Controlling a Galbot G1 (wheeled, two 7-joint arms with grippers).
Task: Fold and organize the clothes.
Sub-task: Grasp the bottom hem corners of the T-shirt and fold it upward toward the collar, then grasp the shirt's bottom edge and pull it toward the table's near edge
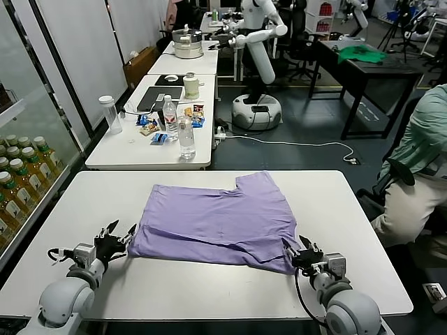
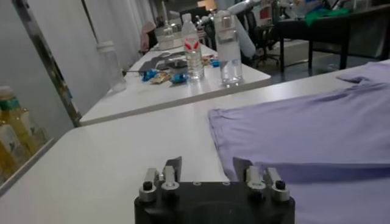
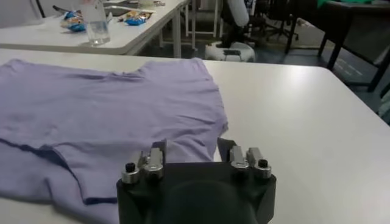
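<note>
The T-shirt's sleeve reaches the far edge of the table, so my grippers should pull the T-shirt closer by its front corners (image 1: pixel 281 262) before folding its far side over.
The clothes are one lavender T-shirt (image 1: pixel 220 220), lying partly folded in the middle of the white table (image 1: pixel 349 209), with a fold line running across its front part. My left gripper (image 1: pixel 117 234) rests low on the table at the shirt's front left corner. In the left wrist view it (image 2: pixel 208 167) is open, one finger (image 2: pixel 242 166) at the shirt's edge (image 2: pixel 292 140). My right gripper (image 1: pixel 299 250) sits at the shirt's front right corner. In the right wrist view it (image 3: pixel 193 149) is open, with the shirt's hem (image 3: pixel 122 103) lying loose between its jaws.
Behind stands a second table (image 1: pixel 126 157) with water bottles (image 1: pixel 186 136), snacks and a laptop. A shelf of bottled drinks (image 1: pixel 21 174) runs along the left. A seated person (image 1: pixel 419 160) is at the table's right side. A green garment (image 1: pixel 360 53) lies on a far black table.
</note>
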